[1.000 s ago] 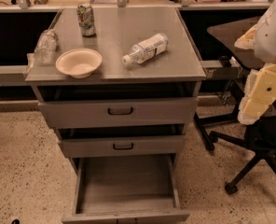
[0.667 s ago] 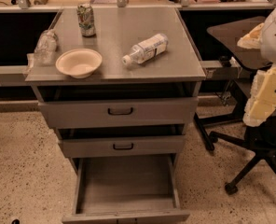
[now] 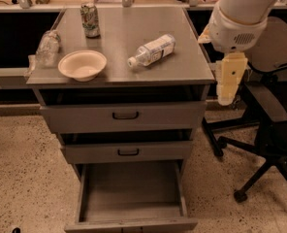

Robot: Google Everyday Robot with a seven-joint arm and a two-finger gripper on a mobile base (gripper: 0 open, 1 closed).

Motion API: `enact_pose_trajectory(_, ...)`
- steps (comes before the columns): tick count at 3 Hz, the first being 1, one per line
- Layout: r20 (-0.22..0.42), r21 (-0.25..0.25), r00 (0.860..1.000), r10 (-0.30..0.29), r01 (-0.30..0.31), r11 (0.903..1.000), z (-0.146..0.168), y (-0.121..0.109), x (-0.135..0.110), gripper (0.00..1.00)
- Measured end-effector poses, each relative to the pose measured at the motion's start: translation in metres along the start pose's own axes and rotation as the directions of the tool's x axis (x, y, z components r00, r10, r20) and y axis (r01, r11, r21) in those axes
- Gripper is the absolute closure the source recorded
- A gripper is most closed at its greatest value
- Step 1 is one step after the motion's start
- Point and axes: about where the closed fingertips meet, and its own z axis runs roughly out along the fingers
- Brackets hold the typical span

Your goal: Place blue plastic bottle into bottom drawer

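Note:
The middle of the blue plastic bottle's body point(image 3: 157, 50), behind its white cap, should be next for my gripper to go to and close on.
The white-labelled plastic bottle point(image 3: 151, 51) lies on its side on the grey cabinet top point(image 3: 129, 28), white cap pointing front-left. The bottom drawer point(image 3: 131, 191) is pulled out, and its grey floor is bare. My gripper point(image 3: 229, 81) is cream-coloured. It hangs from the white arm point(image 3: 240, 13) just beyond the cabinet's right edge, well above the height of the top. It is right of the bottle, apart from it, and holds nothing that I can see.
A green-patterned can point(image 3: 90, 20), a white bowl point(image 3: 82, 65) and a clear plastic bottle point(image 3: 47, 47) stand on the cabinet top's left half. The two upper drawers point(image 3: 124, 115) are slightly ajar. A black office chair point(image 3: 272, 110) stands close to the right of my arm.
My arm and gripper have moved left, from the picture's right edge to beside the cabinet's right side. The bottle and drawers have not moved.

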Motion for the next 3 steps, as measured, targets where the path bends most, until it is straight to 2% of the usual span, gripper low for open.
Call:
enact_pose_trajectory(1,-0.046,0.020,0.998,-0.046,0.047,0.9987,0.011,-0.021,-0.008,0.00)
enact_pose_trajectory(2,-0.046,0.021,0.998,-0.047,0.048,0.9986,0.011,-0.021,-0.008,0.00)
enact_pose_trajectory(3,-0.036,0.045,0.991,-0.126,0.128,0.9908,0.016,-0.031,-0.018,0.00)
